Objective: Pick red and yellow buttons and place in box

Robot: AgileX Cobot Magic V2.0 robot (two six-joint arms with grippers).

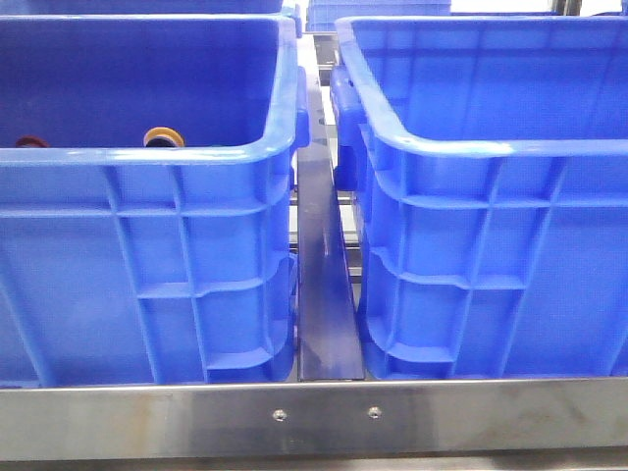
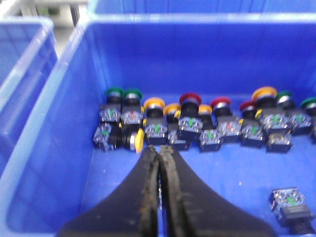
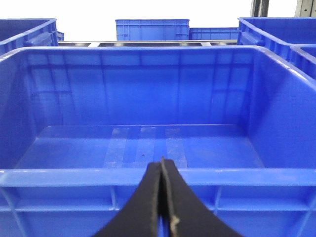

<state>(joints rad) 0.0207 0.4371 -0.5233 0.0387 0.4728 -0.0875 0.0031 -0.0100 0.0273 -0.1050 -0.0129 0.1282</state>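
Observation:
I will next move my left gripper to the red button between the yellow buttons and close it just below its red cap (image 1: 30,142) (image 2: 190,107).
In the left wrist view, a row of push buttons lies on the floor of a blue bin (image 2: 64,98). Among them are a red button (image 2: 189,98), a second red one (image 2: 220,102) and a yellow button (image 2: 154,103). Another yellow button (image 2: 138,140) lies on its side. My left gripper (image 2: 159,150) is shut and empty, its tips still well away from that row, high above the buttons. My right gripper (image 3: 162,162) is shut and empty, just outside the near rim of an empty blue box (image 3: 74,177). In the front view a red cap (image 1: 29,141) and a yellow cap (image 1: 162,135) peek over the left bin's rim.
Green buttons (image 2: 114,92) lie at both ends of the row, and a lone button block (image 2: 291,205) lies apart. The front view shows two tall blue bins (image 1: 491,147) side by side with a narrow gap (image 1: 322,285), behind a metal rail (image 1: 314,417). More blue crates (image 3: 152,28) stand behind.

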